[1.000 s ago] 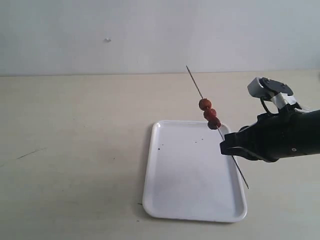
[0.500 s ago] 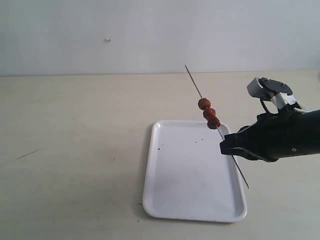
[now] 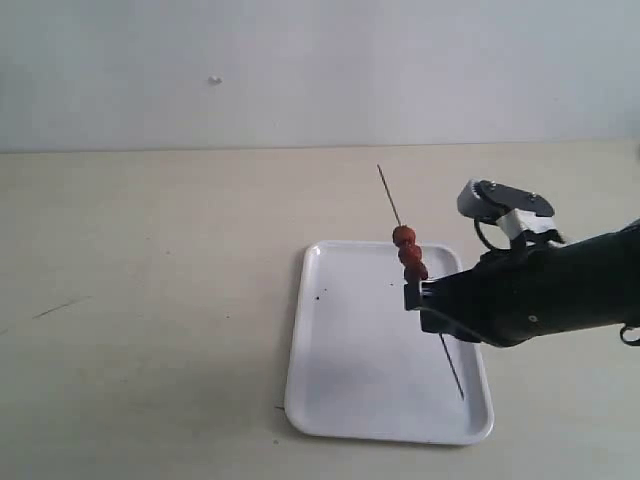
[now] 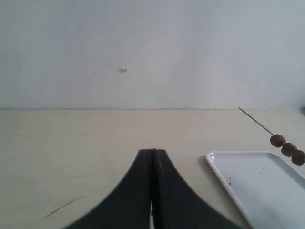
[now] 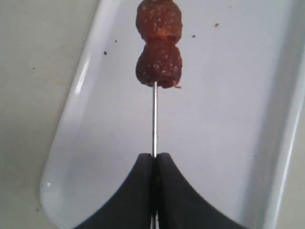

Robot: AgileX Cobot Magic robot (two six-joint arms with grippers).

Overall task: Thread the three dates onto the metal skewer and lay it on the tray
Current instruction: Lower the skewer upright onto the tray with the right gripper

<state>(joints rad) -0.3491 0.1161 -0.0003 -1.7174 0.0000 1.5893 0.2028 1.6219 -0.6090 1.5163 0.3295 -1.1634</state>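
Note:
Next, my right gripper lets go of the skewer lengthwise along the middle of the white tray [image 3: 393, 325] [image 5: 183, 124], with the skewer's tip past the tray's far rim.
The metal skewer [image 3: 388, 197] slants over the white tray [image 3: 340, 390], with the three dates [image 3: 409, 254] threaded close together on its upper half. My right gripper [image 3: 414, 296] is shut on the skewer just below the dates, above the tray's right side. In the right wrist view the skewer [image 5: 154, 119] runs out of the right gripper [image 5: 154, 155] to two dates [image 5: 158, 44] over the tray [image 5: 90, 67]. My left gripper [image 4: 153, 151] is shut with nothing in it and hangs over bare table. From there the dates [image 4: 287, 148], the skewer [image 4: 255, 120] and the tray [image 4: 224, 172] show at the right.
A few dark specks [image 3: 320, 294] lie on the tray. A faint dark scratch [image 3: 60, 306] marks the beige table at the left. A plain white wall [image 3: 300, 70] rises behind the table's far edge.
My right gripper has moved left and lower with the skewer, from beside the tray's right rim to over the tray. The left gripper stays shut.

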